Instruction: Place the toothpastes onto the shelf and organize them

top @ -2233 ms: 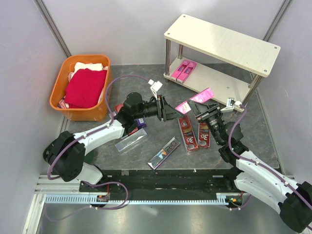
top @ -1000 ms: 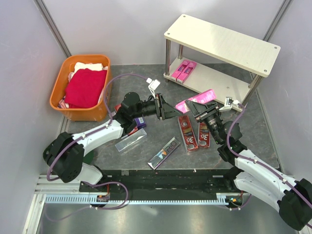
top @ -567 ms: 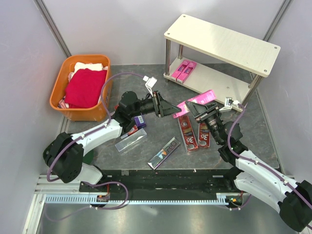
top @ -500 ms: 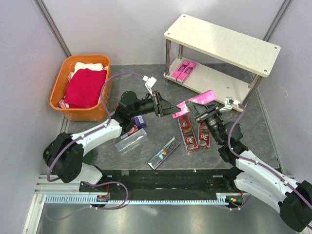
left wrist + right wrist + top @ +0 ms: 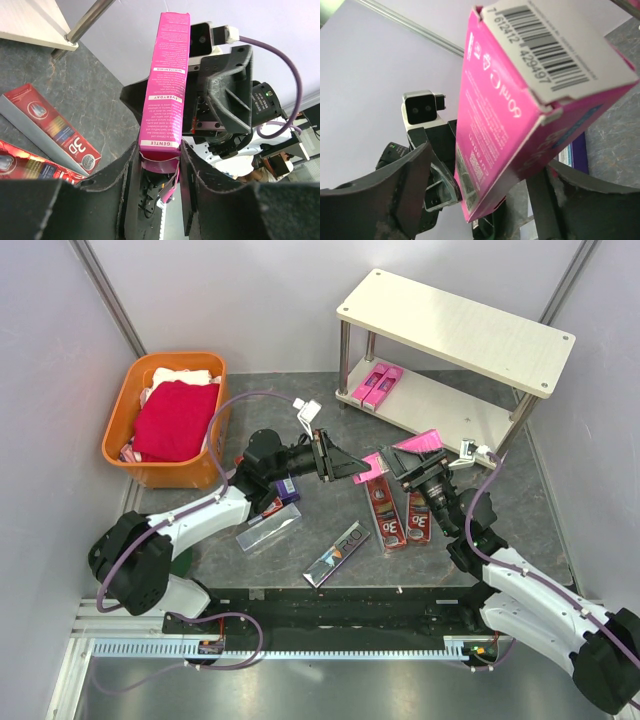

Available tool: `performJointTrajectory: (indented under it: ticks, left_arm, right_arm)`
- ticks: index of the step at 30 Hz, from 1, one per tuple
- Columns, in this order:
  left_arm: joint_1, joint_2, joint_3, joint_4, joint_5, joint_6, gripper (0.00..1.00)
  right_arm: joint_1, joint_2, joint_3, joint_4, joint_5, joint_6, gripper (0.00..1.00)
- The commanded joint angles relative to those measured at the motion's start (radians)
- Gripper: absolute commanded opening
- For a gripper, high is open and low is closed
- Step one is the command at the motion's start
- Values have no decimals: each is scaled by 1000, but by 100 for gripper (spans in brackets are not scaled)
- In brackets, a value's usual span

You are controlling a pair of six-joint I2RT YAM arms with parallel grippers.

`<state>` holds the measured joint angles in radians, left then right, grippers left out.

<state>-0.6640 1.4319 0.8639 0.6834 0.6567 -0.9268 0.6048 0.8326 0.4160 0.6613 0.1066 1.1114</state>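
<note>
Next, my left gripper lets go of the bright pink toothpaste carton on the lower board [image 5: 397, 398], beside the other pink toothpastes.
A bright pink toothpaste carton [image 5: 400, 453] hangs in the air between both arms, in front of the shelf [image 5: 455, 330]. My left gripper [image 5: 352, 468] is shut on its near end; in the left wrist view the carton [image 5: 167, 80] stands up from the closed jaws [image 5: 159, 155]. My right gripper [image 5: 405, 464] is around the same carton [image 5: 520, 95] but open [image 5: 480, 200], with a gap at its left finger. Two more pink toothpastes [image 5: 375, 385] lie on the lower board. Two dark red toothpastes [image 5: 385, 512] lie on the floor below the grippers.
An orange basket [image 5: 125, 455] with red and white cloths stands at the left. Two silver-grey cartons [image 5: 268, 530] [image 5: 337, 553] and a purple one [image 5: 287, 488] lie on the floor near the left arm. The shelf's metal legs [image 5: 345, 365] stand just behind the grippers.
My right gripper has opened off the pink carton while my left gripper has closed on its other end. The carton's far end has dropped slightly toward the shelf.
</note>
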Motion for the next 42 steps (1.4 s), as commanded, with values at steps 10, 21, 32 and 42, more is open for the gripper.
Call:
performJointTrajectory:
  ticks: [10, 21, 32, 42]
  left_arm:
    - [113, -44, -124, 217, 32, -142, 2]
    - [175, -38, -230, 329, 18, -211, 2]
    - [152, 294, -68, 446, -52, -339, 2]
    - [75, 709, 358, 381, -262, -487, 2]
  right_arm:
    - [3, -50, 44, -78, 44, -42, 98]
    - [3, -119, 61, -189, 123, -85, 98]
    - [3, -339, 104, -397, 303, -206, 98]
    - [3, -386, 155, -468, 315, -280, 98]
